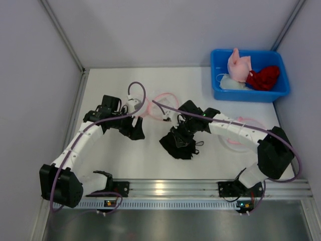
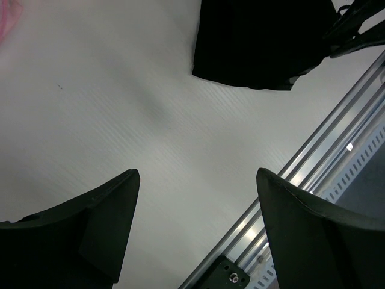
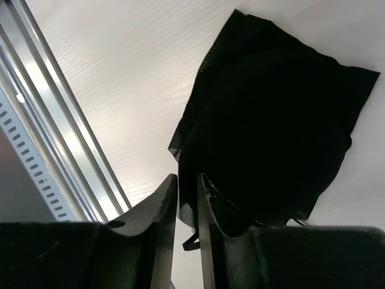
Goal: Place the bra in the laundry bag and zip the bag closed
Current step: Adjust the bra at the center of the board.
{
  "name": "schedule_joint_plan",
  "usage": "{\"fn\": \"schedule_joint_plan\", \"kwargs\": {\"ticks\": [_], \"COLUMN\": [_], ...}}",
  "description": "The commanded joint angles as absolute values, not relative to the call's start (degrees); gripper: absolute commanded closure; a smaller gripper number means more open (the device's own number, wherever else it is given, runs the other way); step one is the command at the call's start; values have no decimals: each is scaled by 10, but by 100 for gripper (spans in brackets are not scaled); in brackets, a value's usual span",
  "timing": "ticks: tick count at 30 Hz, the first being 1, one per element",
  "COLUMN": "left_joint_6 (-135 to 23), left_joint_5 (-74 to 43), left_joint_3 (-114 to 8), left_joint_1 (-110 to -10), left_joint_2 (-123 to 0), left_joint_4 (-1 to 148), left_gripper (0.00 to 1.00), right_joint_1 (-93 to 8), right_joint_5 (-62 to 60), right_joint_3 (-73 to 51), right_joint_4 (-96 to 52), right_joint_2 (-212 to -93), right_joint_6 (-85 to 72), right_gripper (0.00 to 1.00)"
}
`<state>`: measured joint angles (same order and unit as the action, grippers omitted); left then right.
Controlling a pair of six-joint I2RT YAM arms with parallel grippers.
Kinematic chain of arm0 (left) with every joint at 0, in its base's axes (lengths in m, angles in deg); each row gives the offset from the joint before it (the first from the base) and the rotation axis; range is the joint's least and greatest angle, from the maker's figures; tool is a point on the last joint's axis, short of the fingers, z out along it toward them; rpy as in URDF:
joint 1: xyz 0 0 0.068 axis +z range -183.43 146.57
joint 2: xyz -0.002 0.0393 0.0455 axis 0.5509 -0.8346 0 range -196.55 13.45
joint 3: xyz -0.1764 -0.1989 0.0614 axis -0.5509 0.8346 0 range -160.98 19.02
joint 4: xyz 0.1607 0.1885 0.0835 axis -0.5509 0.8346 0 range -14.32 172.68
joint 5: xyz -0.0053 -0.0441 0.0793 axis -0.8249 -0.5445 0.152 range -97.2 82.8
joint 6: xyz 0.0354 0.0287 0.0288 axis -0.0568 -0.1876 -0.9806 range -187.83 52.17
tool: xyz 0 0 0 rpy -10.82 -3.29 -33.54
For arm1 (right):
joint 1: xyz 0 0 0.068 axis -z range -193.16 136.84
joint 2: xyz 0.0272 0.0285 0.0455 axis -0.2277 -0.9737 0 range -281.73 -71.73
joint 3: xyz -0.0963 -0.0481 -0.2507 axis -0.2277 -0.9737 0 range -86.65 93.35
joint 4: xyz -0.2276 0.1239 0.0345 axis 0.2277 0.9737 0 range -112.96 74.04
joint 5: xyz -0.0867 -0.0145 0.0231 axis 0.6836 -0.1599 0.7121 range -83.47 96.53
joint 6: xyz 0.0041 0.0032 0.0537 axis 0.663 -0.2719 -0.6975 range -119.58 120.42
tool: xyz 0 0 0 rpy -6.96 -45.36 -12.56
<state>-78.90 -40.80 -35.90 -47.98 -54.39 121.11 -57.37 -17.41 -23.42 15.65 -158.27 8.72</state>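
Next, my left gripper should go to the black bra's near-side edge (image 1: 177,156) (image 2: 289,84) and close there, across from my right gripper.
A black bra with thin straps (image 1: 178,145) lies on the white table in the middle. In the right wrist view the bra (image 3: 277,114) is a folded piece of solid black cloth. My right gripper (image 1: 181,136) sits over the bra's far side. Its jaws (image 3: 186,177) are nearly together, with the bra's edge and a thin black loop between them. My left gripper (image 1: 134,131) is open and empty above bare table, left of the bra. The left wrist view shows its wide-apart fingers (image 2: 195,174) and the bra (image 2: 258,42) ahead.
A blue bin (image 1: 218,88) at the back right holds pink (image 1: 239,65), red (image 1: 265,78) and white (image 1: 230,83) garments. Pink hoop-rimmed items lie behind the arms (image 1: 163,98) and under the right arm (image 1: 241,143). An aluminium rail (image 1: 170,188) runs along the near edge.
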Motion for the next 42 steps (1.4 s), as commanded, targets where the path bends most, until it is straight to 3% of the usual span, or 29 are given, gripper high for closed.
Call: {"fn": "schedule_joint_plan", "kwargs": {"ticks": [1,6,12,14,21,24,30,34,42], "left_joint_6": [-788,-813,-874,-928,-1117,-1211,-1258,-1300,-1363], "left_joint_5": [-423,-441,-469,-482,-479,-445,-296,-255,-204], "left_joint_3": [-354,-335,-334,-336,-325,-280,-176,-104,-19], "left_joint_1": [-477,-477,-476,-478,-482,-521,-721,-819,-964], "left_joint_2": [-526,-504,-487,-483,-439,-394,-324,-334,-438], "left_joint_4": [1195,1195,1200,1211,1210,1192,1039,913,682], "left_gripper": [15,15,14,13,13,14,13,11,9], "right_joint_1": [-614,-618,-515,-476,-430,-429,-426,-433,-466], "right_joint_5": [-153,-163,-194,-200,-241,-247,-255,-248,-181], "right_joint_3": [-235,-201,-191,-201,-232,-237,-235,-221,-213], "right_joint_4": [113,126,139,148,143,133,87,81,65], "right_joint_2": [-1591,-1578,-1572,-1596,-1629,-1637,-1665,-1684,-1742], "right_joint_6": [84,91,77,77,65,52,32,34,53], "right_gripper": [77,70,60,52,37,37,36,25,24]}}
